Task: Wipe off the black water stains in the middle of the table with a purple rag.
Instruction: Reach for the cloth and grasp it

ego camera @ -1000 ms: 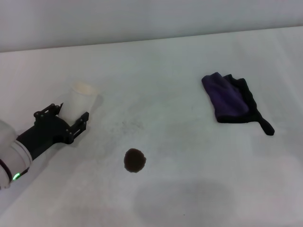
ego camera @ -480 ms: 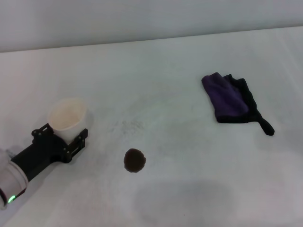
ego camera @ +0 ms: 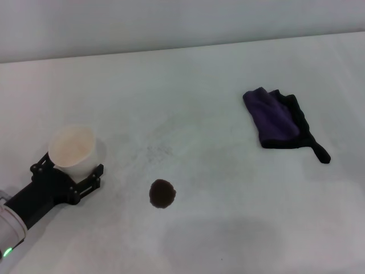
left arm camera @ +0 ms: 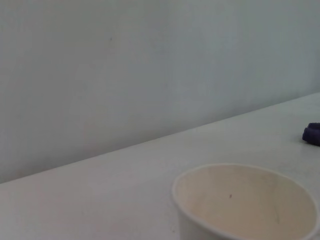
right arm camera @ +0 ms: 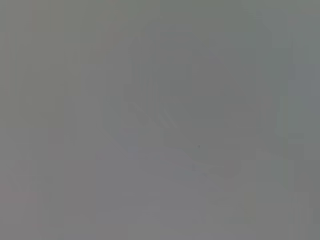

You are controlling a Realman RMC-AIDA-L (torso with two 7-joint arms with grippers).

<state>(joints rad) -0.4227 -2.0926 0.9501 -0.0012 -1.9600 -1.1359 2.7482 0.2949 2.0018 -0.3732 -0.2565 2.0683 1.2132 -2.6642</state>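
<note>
I need to next close my right gripper on the purple rag's crumpled middle (ego camera: 281, 118), between its far corner and black tail.
The black water stain (ego camera: 162, 193) is a small round dark blot on the white table (ego camera: 205, 142), near the middle front. The purple rag (ego camera: 274, 117) lies crumpled at the right back, with its black tail pointing toward the front right; a sliver of the rag (left arm camera: 313, 134) also shows in the left wrist view. My left gripper (ego camera: 69, 169) is at the front left, shut on a white paper cup (ego camera: 72, 149) held upright with its mouth open. The cup's empty inside (left arm camera: 245, 200) shows at the lower right of the left wrist view. My right gripper is out of view.
Faint grey speckles (ego camera: 153, 149) mark the table behind the stain. A pale wall (ego camera: 171, 23) runs along the table's far edge. The right wrist view is a blank grey field.
My left gripper has carried the cup toward the front left, away from the stain, and the cup now stands more upright. The rag and the stain have not moved.
</note>
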